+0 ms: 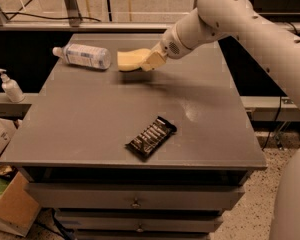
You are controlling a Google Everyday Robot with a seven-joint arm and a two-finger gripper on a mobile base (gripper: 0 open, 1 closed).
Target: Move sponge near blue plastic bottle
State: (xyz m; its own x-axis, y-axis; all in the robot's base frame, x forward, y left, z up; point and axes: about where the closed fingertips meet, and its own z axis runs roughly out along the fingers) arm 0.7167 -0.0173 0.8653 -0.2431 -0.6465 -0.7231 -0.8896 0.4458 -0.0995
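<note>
The sponge will be released on the grey table (120, 66), beside the clear plastic bottle's base.
The pale yellow sponge (129, 60) is held a little above the grey table (90, 129), at the back, just right of the clear plastic bottle (83, 56). The bottle is clear with a white cap and pale label and lies on its side at the back left of the table. My gripper (146, 62) is shut on the sponge's right end, reaching in from the upper right on the white arm (230, 14). A small gap separates sponge and bottle.
A dark striped snack bar wrapper (151, 137) lies near the table's front edge. A small white pump dispenser (11, 86) stands on a ledge at the left. A cardboard box (10, 204) sits on the floor at the lower left. Drawers run below the tabletop.
</note>
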